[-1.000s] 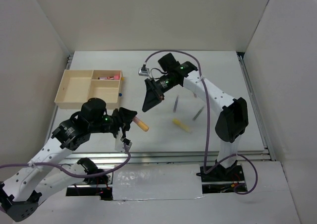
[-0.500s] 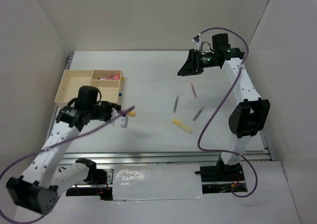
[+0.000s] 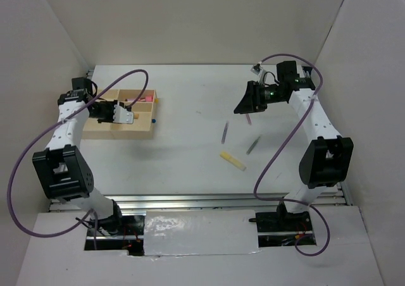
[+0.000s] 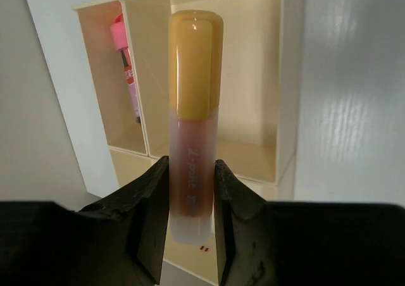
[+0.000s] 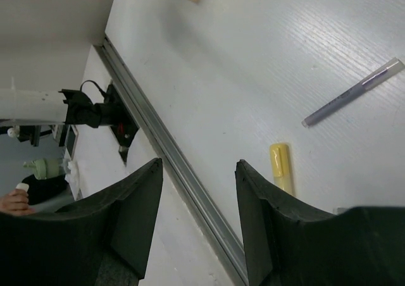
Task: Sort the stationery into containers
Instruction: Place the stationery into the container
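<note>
I will let go of the yellow-capped marker with my left gripper in the large tray compartment [image 3: 141,119] [image 4: 214,55] beside the blue knob.
My left gripper [image 3: 124,114] is shut on a yellow-capped marker [image 4: 193,102] and holds it over the pale wooden tray [image 3: 114,133], above a large compartment [image 4: 253,77]. A fat pink highlighter [image 3: 142,99] lies in the tray's far compartment and also shows in the left wrist view [image 4: 126,64]. My right gripper [image 3: 243,104] is open and empty, raised over the table's right half. Below it lie a second yellow marker [image 3: 232,160], seen too in the right wrist view [image 5: 281,166], and two thin grey pens [image 3: 224,133] [image 3: 253,145]. The pink pen is mostly hidden by the right gripper.
White walls close in the table on three sides. A metal rail [image 3: 215,199] runs along the near edge and also shows in the right wrist view [image 5: 171,156]. The left arm's purple cable [image 3: 130,77] loops over the tray.
My left arm has swung left and back with the yellow-capped marker, from the table's near left to over the tray. My right gripper moved from the centre to the back right.
</note>
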Controlling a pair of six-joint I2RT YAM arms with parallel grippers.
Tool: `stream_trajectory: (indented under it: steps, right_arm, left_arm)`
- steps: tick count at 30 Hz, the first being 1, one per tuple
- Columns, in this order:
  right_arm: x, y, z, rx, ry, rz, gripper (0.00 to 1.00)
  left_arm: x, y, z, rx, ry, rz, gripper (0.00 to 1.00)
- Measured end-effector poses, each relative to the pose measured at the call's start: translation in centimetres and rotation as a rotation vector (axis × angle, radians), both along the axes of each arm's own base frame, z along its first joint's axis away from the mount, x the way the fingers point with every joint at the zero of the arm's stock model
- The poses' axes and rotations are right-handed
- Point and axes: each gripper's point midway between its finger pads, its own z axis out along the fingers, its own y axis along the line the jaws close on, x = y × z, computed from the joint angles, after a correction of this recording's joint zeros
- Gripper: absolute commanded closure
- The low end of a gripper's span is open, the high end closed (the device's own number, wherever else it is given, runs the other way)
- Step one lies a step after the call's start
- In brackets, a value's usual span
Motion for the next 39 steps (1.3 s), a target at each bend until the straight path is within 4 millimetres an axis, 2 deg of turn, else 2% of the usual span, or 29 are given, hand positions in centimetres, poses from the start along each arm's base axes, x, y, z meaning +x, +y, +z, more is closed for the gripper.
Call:
stream_trajectory:
  steps: [4, 8, 15, 17, 22, 28, 34, 39]
  right_arm:
    - [0.1, -0.3, -0.5, -0.01, 0.001, -0.007, 0.43]
    - [0.3, -0.8, -0.7, -0.019, -0.008, -0.015, 0.43]
    - [0.5, -1.7, -1.1, -0.025, -0.008, -0.029, 0.43]
    - [0.5, -1.7, -1.2, -0.025, -0.007, -0.029, 0.43]
    - [1.1, -2.8, -1.5, -0.015, 0.009, -0.057, 0.43]
    - [1.6, -4.0, -2.2, 0.008, 0.045, -0.084, 0.43]
    - [1.6, -4.0, -2.0, 0.024, 0.047, -0.081, 0.43]
    - [1.6, -4.1, -2.1, 0.017, 0.045, -0.083, 0.43]
  left_arm:
    - [2.1, 0.6, -2.5, 0.081, 0.012, -0.055, 0.96]
    - [4.2, 0.1, -4.9, 0.125, 0.048, -0.09, 0.95]
    - [8.9, -1.5, -5.9, 0.142, 0.051, -0.069, 0.94]
    - [9.7, -2.0, -6.6, 0.143, 0.06, -0.063, 0.94]
    - [10.3, -2.1, -8.2, 0.139, 0.106, -0.028, 0.94]
    - [9.7, -1.8, -8.9, 0.137, 0.14, -0.008, 0.94]
    - [8.0, -1.5, -10.7, 0.137, 0.215, 0.036, 0.92]
    - [8.1, -1.6, -10.7, 0.114, 0.234, 0.093, 0.78]
